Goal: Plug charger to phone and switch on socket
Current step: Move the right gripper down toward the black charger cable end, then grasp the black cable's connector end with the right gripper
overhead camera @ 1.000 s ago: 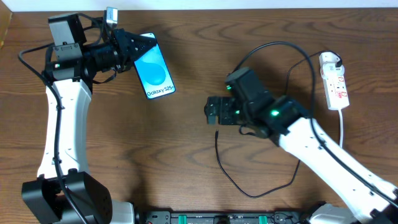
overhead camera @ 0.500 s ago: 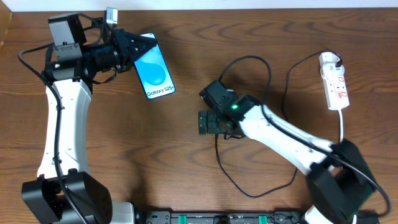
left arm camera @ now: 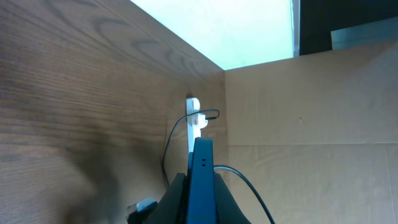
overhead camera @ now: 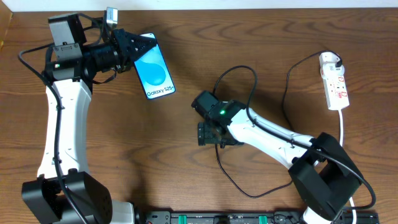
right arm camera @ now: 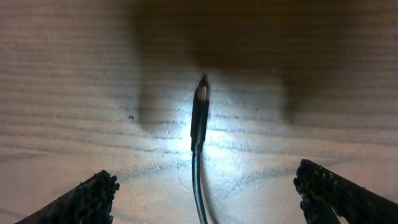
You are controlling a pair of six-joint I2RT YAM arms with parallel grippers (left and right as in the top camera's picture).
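I will move my right gripper's open fingers down, as they are still too high above the table to grasp the plug, and then close them on the plug's black body (right arm camera: 199, 122).
My left gripper (overhead camera: 140, 48) is shut on the top end of the phone (overhead camera: 154, 73), whose cyan screen faces up at the back left. In the left wrist view the phone (left arm camera: 202, 177) shows edge-on between both fingers. The charger's black cable (overhead camera: 231, 182) loops over the table to the white adapter (overhead camera: 330, 60) in the socket (overhead camera: 336, 87) at the far right. My right gripper (overhead camera: 210, 133) hovers over the cable's free end. From the right wrist, the plug tip (right arm camera: 202, 93) lies flat on the wood, and the cable runs down between the wide-open fingers (right arm camera: 87, 198), touching neither.
A cardboard wall (left arm camera: 311, 124) stands beyond the socket (left arm camera: 193, 118) in the left wrist view. The table's far edge runs along the top of the overhead view. A black equipment rail (overhead camera: 205, 218) lines the front edge.
My right arm has come down over the cable's plug end. Its jaws have narrowed slightly. The left arm and phone have not moved.
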